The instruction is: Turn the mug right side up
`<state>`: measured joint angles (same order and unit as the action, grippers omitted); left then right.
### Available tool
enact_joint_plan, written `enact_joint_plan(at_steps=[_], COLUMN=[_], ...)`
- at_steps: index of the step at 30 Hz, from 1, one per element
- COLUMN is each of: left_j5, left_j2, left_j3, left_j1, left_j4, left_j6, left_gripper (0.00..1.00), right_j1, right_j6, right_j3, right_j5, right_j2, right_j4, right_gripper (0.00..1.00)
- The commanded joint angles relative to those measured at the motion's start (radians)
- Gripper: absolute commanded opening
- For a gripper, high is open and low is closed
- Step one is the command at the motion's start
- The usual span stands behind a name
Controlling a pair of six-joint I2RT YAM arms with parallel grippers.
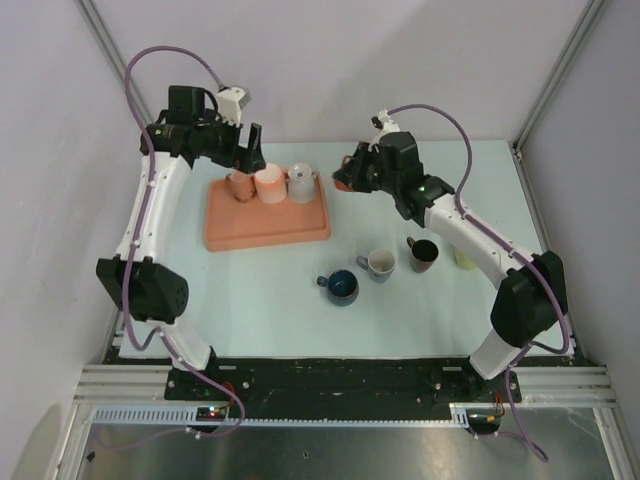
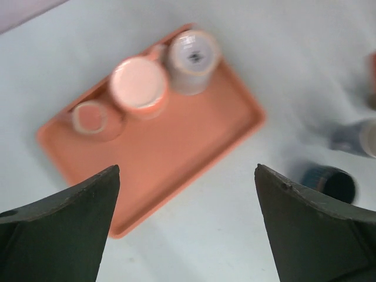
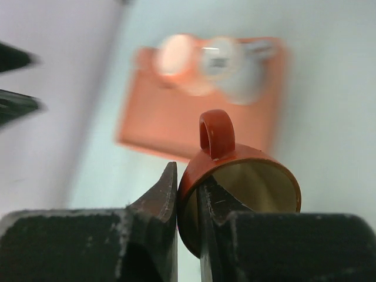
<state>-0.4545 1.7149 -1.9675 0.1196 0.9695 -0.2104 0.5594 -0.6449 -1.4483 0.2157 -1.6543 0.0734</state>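
My right gripper needs to release the red-orange mug, which hangs in the air on its side, on the table [image 1: 399, 238] just behind the grey mug and the dark brown mug.
My right gripper [image 3: 187, 191] is shut on the rim of a red-orange mug [image 3: 241, 176] with a cream inside, one finger inside and one outside the wall. The mug hangs in the air on its side, handle pointing away from the wrist. In the top view the right gripper [image 1: 350, 172] holds this mug [image 1: 343, 184] just right of the orange tray [image 1: 268, 228]. My left gripper [image 1: 250, 152] is open and empty above the tray's back left, over three mugs: a small orange one [image 1: 238, 185], a pale pink one [image 1: 269, 183] and a grey one [image 1: 301, 183].
On the table stand a dark blue mug [image 1: 342, 287], a grey mug [image 1: 379, 264], a dark brown mug [image 1: 423, 254] and a pale yellow one [image 1: 464, 256] half behind the right arm. The left wrist view shows the tray [image 2: 176, 153] and blue mug [image 2: 330, 182].
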Motion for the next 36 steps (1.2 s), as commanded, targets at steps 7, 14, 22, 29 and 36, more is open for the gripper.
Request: enact_joint_plan(at_steps=[7,14,22,29,36], left_j5=[0.28,0.15,0.109,0.045,0.133], left_j2=[0.286,0.427,0.49,0.501,0.54], left_j3=[-0.151,-0.241,-0.241,-0.168,-0.176], left_j1=[-0.092,-0.116,-0.117,-0.117,-0.082], left_j4=[-0.014,-0.015,-0.014,-0.014,-0.014], left_j6=[-0.006,-0.386,-0.593,-0.718,-0.835], left_gripper=[1.0,0.97,1.0,1.0,1.0], right_j1=[-0.123,-0.148,-0.137,-0.134,-0.113], right_j6=[0.428,0.419,0.396,0.372,0.385], right_j3=[-0.041,-0.041,-0.038,-0.035,-0.029], right_j5=[-0.405,-0.383,-0.381,-0.343,-0.334], right_j2=[-0.177,-0.303,-0.385,-0.384,-0.323], right_j4=[0.486,0.488,0.532,0.542,0.566], right_gripper=[0.0,0.0,0.0,0.28,0.63])
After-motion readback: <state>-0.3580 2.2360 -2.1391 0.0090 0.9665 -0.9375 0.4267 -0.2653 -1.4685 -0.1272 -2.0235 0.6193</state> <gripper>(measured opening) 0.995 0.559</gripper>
